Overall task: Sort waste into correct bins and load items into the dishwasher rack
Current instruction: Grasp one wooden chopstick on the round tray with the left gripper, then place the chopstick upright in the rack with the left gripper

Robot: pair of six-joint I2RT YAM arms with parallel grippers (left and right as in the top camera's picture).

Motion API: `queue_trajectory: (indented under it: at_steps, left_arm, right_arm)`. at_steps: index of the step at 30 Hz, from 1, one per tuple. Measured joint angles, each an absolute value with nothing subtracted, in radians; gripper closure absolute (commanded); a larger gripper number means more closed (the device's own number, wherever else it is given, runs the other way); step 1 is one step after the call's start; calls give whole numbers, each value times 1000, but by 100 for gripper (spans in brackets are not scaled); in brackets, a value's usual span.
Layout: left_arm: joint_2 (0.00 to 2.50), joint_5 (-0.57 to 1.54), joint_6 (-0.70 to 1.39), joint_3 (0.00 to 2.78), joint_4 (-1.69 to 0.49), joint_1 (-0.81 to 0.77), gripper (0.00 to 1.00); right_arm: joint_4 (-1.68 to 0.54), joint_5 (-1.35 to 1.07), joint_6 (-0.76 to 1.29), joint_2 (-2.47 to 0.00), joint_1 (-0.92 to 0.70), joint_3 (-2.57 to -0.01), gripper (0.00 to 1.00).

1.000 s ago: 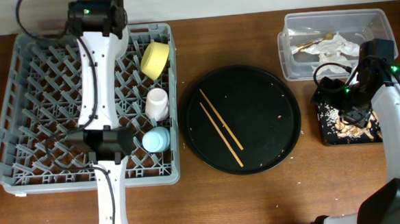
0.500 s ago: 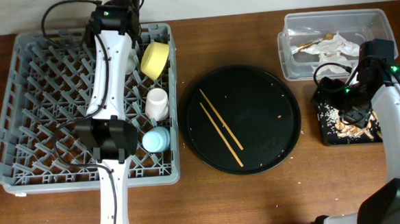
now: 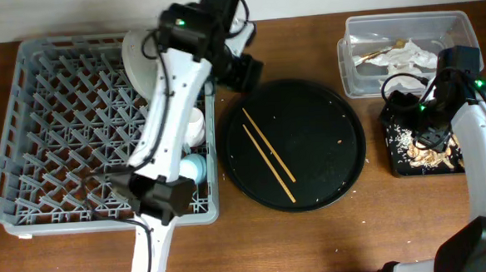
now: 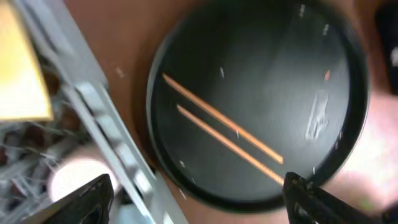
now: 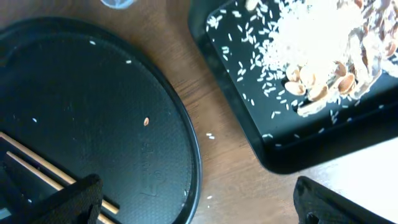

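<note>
One chopstick on the round black tray is nearer the clear tub. My left gripper closes next on that chopstick's far half [image 3: 260, 133] [image 4: 203, 103], away from my base.
My left gripper [image 3: 244, 70] [image 4: 202, 202] hangs open and empty over the gap between the dishwasher rack [image 3: 26, 139] [image 4: 106, 134] and the round black tray [image 3: 326, 123]. Two chopsticks [image 3: 269, 155] [image 4: 224, 130] [image 5: 37, 171] lie on that tray. In the rack stand a pale plate [image 3: 135, 58], a yellow bowl [image 4: 22, 68], a white cup [image 3: 194, 120] and a light-blue cup [image 3: 190, 166]. My right gripper [image 3: 411, 127] [image 5: 199, 205] is open and empty at the left edge of the flat black bin [image 3: 399, 165] [image 5: 249, 118], which holds food scraps [image 5: 317, 43].
A clear tub [image 3: 352, 72] at the back right holds white tissues [image 3: 410, 56] and a golden wrapper strip [image 3: 380, 52]. A few crumbs dot the round tray. In the overhead view my left arm crosses the rack's right side and hides the yellow bowl.
My left arm swung from the rack's back edge rightward toward the round tray, and its jaws opened. The plate now shows standing in the rack. The right arm has not moved.
</note>
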State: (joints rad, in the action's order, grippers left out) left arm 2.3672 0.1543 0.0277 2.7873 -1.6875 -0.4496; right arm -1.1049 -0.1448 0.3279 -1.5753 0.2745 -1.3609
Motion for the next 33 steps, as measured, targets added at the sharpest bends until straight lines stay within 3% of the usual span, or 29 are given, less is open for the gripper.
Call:
queue_trajectory:
  at_steps: [3,7,8,12,14,27,29,30,31,33]
  left_arm:
    - [2367,156,56,2650,-1656,-485,7]
    - [2363,157,159,2363,-1371,-524,7]
    - [2362,158,207,2271,-1272,-533,21]
    - [2375,157,503,2006,-1067,-542,33]
    - [2375,157,542,1989,-1016,-550,39]
    - [2397,20,566,1987,-918,-599,44]
    - [2398,18,566,1987,-912,-599,62]
    - [2398,14,566,1987,-935,-600,84]
    - [2398,9,566,1987,-949,-603,96]
    - [2400,-2,571,1987,-956,-612,99]
  right_arm:
    - [-1095,-145,328,-1575,274,-1361,2]
    - [-1096,-144,328,-1575,274,-1360,2]
    - [-1095,-144,328,-1575,274,-1360,2]
    - [-1095,-144,328,-1575,274,-1359,2]
    - [-1095,-145,328,-1575,274,-1359,1]
    - [-1095,-145,328,-1575,274,-1359,2]
    - [-1095,-144,328,-1575,274,-1359,2]
    - [-1095,-145,327,-1575,274,-1359,2]
    - [-1095,-145,328,-1575,274,-1359,2]
    - [-1095,-145,328,-1575,274,-1359,2]
